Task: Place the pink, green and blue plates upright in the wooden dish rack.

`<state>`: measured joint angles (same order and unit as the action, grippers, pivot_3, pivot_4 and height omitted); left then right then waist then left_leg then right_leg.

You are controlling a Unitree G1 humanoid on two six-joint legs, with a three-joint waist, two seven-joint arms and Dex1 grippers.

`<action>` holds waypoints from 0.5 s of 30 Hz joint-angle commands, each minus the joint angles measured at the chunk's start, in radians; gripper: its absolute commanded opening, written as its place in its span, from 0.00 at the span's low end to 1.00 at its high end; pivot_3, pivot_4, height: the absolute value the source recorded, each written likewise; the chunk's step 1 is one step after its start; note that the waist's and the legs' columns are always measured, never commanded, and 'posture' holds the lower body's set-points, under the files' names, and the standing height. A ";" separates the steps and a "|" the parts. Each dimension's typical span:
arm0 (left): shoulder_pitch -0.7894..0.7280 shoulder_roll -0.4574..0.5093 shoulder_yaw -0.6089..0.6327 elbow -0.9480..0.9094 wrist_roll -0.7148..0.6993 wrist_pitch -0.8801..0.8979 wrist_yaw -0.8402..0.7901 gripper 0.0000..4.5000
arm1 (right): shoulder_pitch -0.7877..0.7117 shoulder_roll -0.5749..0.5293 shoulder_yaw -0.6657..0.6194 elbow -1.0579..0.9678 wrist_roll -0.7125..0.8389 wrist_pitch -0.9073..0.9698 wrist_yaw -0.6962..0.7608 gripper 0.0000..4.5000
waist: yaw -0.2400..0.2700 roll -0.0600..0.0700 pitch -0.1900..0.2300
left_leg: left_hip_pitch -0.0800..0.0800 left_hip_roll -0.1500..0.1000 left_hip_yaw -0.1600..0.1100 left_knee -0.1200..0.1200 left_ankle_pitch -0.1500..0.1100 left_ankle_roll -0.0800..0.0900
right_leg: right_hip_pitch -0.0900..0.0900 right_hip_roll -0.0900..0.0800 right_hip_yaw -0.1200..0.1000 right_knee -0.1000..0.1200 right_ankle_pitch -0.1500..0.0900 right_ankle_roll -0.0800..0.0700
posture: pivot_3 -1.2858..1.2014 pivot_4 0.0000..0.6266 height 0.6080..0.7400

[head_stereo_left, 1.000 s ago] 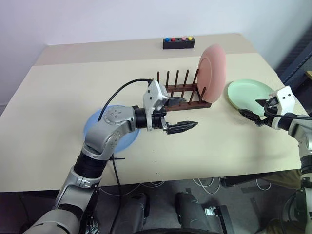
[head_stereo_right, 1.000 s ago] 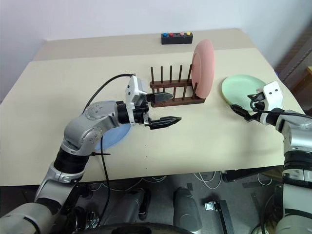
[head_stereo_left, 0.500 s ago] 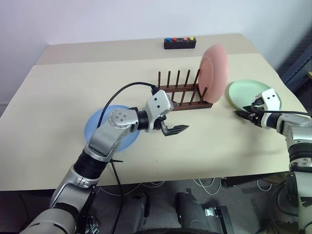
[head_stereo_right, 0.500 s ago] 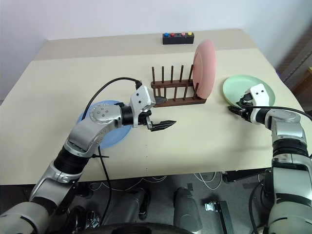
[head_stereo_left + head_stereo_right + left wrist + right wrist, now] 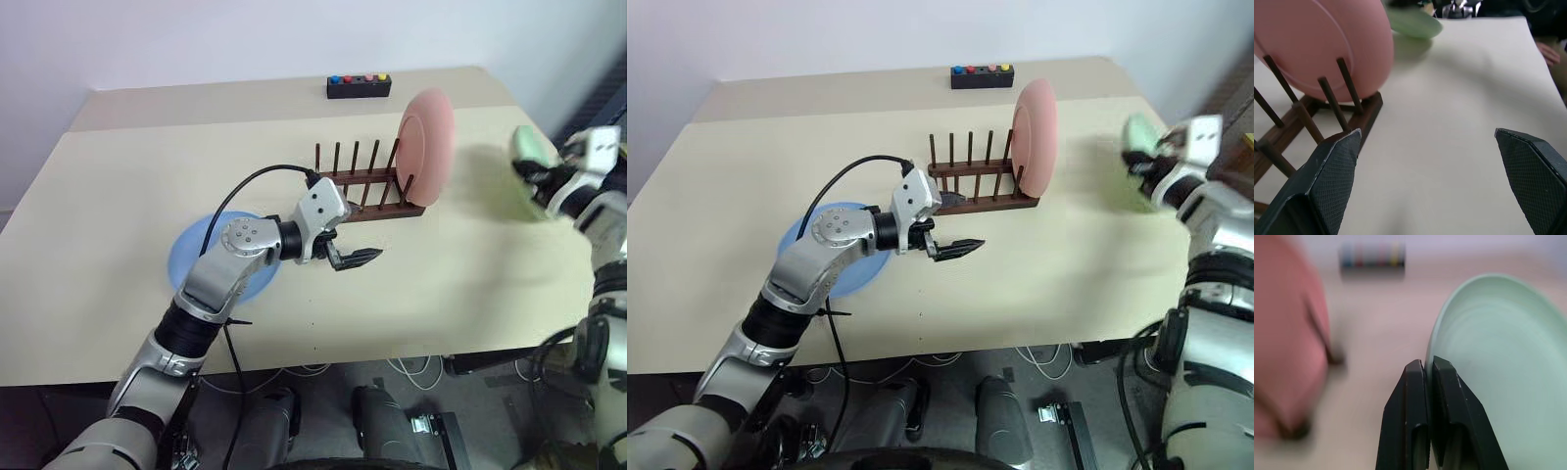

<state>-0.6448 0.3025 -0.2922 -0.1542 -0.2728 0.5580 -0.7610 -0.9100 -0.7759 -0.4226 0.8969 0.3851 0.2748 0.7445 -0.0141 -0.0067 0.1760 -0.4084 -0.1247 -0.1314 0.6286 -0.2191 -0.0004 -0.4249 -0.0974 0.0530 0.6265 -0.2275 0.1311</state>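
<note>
My right gripper is to release the green plate, now tilted above the table, upright in the wooden dish rack (image 5: 379, 200), among the pegs next to the pink plate.
The pink plate (image 5: 427, 147) stands upright at the right end of the wooden dish rack (image 5: 364, 194). The green plate (image 5: 530, 157) hangs tilted above the table's right side, its rim pinched by my right gripper (image 5: 1427, 366), which is shut on it. The blue plate (image 5: 192, 257) lies flat on the table, partly under my left arm. My left gripper (image 5: 353, 251) hovers open just in front of the rack, with nothing between its fingers (image 5: 1334, 161).
A small black box with coloured buttons (image 5: 359, 86) sits at the table's far edge behind the rack. Several rack slots left of the pink plate hold nothing. Bare tabletop (image 5: 460, 264) lies between the rack and the right edge.
My right gripper closed on the green plate's rim and lifted it off the table, tilting it. The left gripper stays in front of the rack.
</note>
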 commanded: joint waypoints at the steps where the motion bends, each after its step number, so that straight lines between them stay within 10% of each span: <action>1: -0.035 -0.011 0.061 0.007 -0.028 -0.013 0.007 1.00 | -0.091 0.009 -0.131 -0.140 0.173 0.071 -0.016 0.01 | 0.000 0.000 0.000 | 0.000 0.000 0.000 0.000 0.000 0.000 | 0.000 0.000 0.000 0.000 0.000 0.000 | 0.52 0.24 1.00; 15: -0.011 -0.036 0.143 0.027 -0.080 -0.027 0.008 1.00 | -0.150 0.221 -0.140 -0.755 0.730 0.569 -0.086 0.01 | 0.001 0.001 0.000 | -0.001 0.000 -0.001 0.000 0.000 0.000 | -0.003 0.000 0.000 0.002 0.000 0.000 | 0.52 0.24 1.00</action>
<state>-0.6532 0.2643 -0.1845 -0.0895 -0.3306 0.5408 -0.7567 -1.0455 -0.5584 -0.5563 0.2052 1.0498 0.8120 0.6731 -0.0133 -0.0059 0.1764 -0.4094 -0.1244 -0.1326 0.6286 -0.2191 -0.0002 -0.4273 -0.0976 0.0532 0.6281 -0.2275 0.1311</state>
